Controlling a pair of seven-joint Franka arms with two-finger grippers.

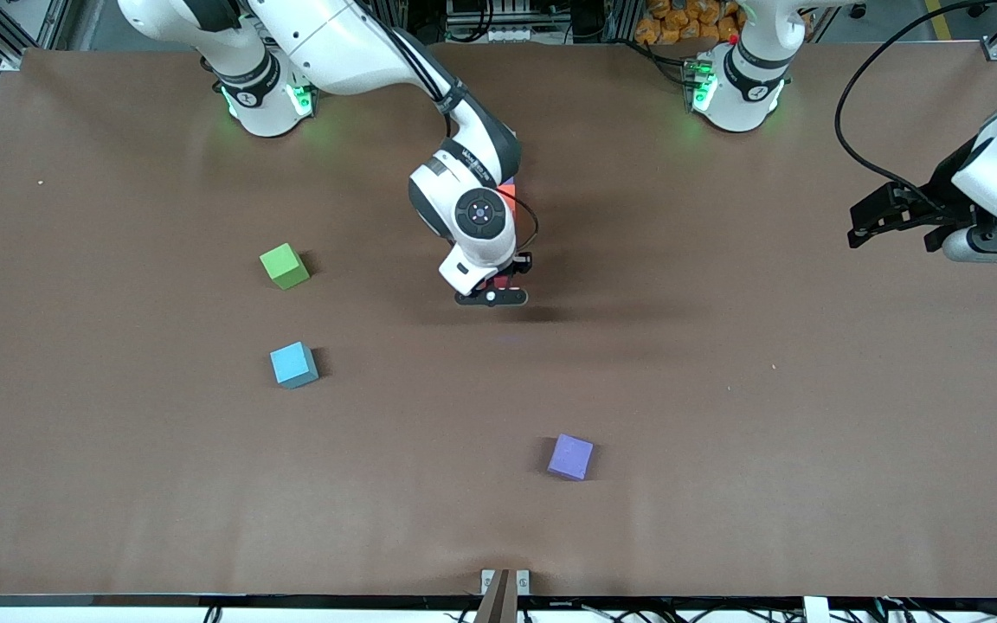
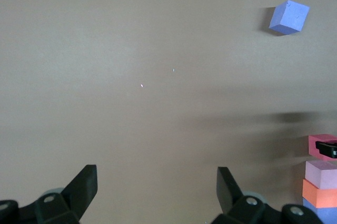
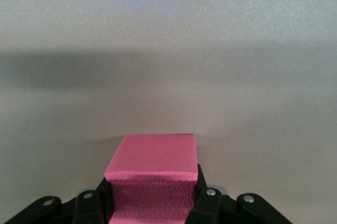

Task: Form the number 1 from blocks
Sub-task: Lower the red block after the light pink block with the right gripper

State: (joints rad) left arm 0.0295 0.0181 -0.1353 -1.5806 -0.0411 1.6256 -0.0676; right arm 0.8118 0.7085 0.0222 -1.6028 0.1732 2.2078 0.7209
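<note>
The robot's right gripper will release the pink block against the pale pink block [image 1: 499, 256], making the row with the orange block longer.
My right gripper [image 1: 492, 292] is shut on a pink block [image 3: 152, 161], low at the table's middle. In the left wrist view that pink block [image 2: 319, 145] ends a straight row with a pale pink block [image 2: 322, 173], an orange block [image 2: 319, 193] and a purple block [image 2: 322, 215]. In the front view the right arm hides the row except an orange sliver [image 1: 507, 185]. Loose on the table lie a green block [image 1: 284, 265], a light blue block [image 1: 293, 364] and another purple block [image 1: 570, 456] [image 2: 288, 17]. My left gripper [image 1: 892, 235] [image 2: 157, 184] waits open and empty at the left arm's end.
The brown table [image 1: 723, 389] holds only the blocks. The two arm bases [image 1: 260, 95] [image 1: 736, 82] stand along its edge farthest from the front camera. A black cable [image 1: 845, 112] loops beside the left arm.
</note>
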